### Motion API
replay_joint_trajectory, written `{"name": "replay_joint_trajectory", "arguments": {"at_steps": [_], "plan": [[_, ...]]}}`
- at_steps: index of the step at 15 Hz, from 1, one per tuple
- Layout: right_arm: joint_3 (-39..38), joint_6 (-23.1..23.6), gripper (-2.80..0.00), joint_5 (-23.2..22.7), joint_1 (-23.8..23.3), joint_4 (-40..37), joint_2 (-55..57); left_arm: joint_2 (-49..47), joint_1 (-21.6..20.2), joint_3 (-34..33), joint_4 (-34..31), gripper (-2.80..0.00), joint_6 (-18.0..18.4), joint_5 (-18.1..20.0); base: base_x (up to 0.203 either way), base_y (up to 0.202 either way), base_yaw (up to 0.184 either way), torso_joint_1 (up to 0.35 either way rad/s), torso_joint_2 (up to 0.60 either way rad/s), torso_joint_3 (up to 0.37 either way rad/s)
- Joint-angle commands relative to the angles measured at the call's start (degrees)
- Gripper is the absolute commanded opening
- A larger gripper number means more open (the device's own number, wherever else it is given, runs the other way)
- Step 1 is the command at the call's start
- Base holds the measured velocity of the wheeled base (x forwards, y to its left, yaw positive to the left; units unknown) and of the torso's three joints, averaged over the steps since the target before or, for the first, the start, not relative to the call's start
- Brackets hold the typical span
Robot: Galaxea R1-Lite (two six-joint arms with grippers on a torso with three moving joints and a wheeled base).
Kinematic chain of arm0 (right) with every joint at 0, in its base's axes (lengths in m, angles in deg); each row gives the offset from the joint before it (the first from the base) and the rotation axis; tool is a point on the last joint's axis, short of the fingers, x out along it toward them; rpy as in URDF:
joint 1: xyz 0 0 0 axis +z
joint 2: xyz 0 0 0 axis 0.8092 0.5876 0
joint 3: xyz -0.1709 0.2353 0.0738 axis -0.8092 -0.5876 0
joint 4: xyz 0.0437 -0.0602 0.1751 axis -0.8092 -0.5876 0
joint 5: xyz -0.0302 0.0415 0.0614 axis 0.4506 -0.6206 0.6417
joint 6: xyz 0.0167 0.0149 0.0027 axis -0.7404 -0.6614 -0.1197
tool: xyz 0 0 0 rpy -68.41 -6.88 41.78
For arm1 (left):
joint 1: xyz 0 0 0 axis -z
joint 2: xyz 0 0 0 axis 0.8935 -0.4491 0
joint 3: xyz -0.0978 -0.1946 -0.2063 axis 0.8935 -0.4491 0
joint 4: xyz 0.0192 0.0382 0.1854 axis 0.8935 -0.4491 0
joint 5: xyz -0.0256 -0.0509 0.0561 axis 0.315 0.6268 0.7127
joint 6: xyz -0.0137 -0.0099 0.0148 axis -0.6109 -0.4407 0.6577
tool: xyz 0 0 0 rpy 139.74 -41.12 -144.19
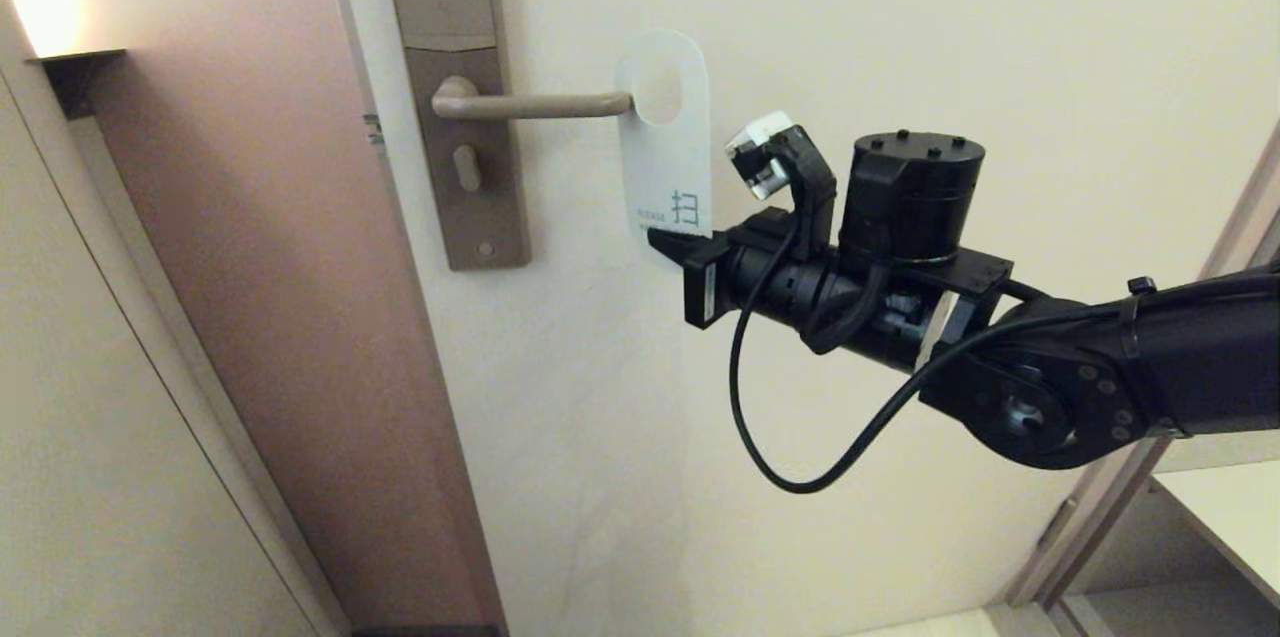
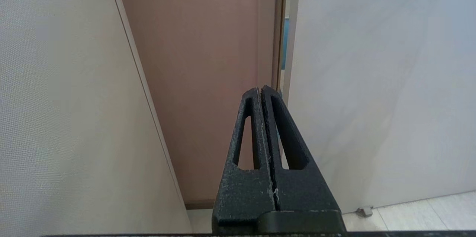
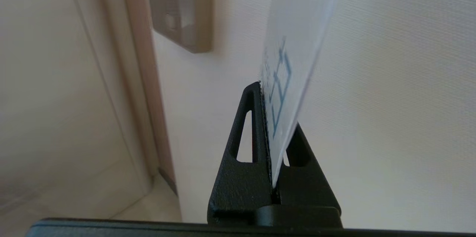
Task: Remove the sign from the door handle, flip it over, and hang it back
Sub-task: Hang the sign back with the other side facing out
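Observation:
Next, my right gripper needs to move the sign onto the handle, and only then let go of it so that it hangs from the middle of the handle, just beside the edge of the brown-grey backplate (image 1: pixel 543 198).
The sign (image 1: pixel 665 142) shows its white face with teal print. Its oval hole sits at the rounded tip of the beige door handle (image 1: pixel 535 104), which sticks out from a tall brown-grey backplate (image 1: pixel 455 87). The tip is not yet well through the hole. My right gripper (image 1: pixel 668 242) is shut on the sign's bottom edge. In the right wrist view the sign (image 3: pixel 297 43) stands edge-on between the pinched fingers (image 3: pixel 245 144), gripper (image 3: pixel 266 92). My left gripper (image 2: pixel 260 90) is shut and empty, low beside the door edge, out of the head view.
The cream door (image 1: pixel 900 37) fills the background, with a pinkish-brown wall panel (image 1: pixel 260 217) and a cream panel (image 1: pixel 80 367) at the left. A thumb-turn lock knob (image 1: pixel 467 167) sits below the handle. A door frame and a shelf (image 1: pixel 1220 497) are at the lower right.

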Motion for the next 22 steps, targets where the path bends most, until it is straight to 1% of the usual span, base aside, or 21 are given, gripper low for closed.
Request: {"name": "replay_joint_trajectory", "arguments": {"at_steps": [1,6,15,22], "plan": [[0.9,0.0,-2.8,-0.1,1.1,0.3,0.4,0.0,0.0,0.0,0.0,-2.8,0.0,0.1,0.0,0.0,0.0,0.0,0.0,0.0],[1.4,0.0,-2.8,0.0,3.3,0.3,0.6,-0.1,0.0,0.0,0.0,-2.8,0.1,0.1,0.0,0.0,0.0,0.0,0.0,0.0],[1.2,0.1,-2.8,0.0,3.6,0.1,0.8,-0.1,0.0,0.0,0.0,-2.8,0.1,0.0,0.0,0.0,0.0,0.0,0.0,0.0],[1.9,0.0,-2.8,-0.1,6.9,0.4,1.5,-0.1,0.0,0.0,0.0,-2.8,0.0,0.1,0.0,0.0,0.0,0.0,0.0,0.0]]}}
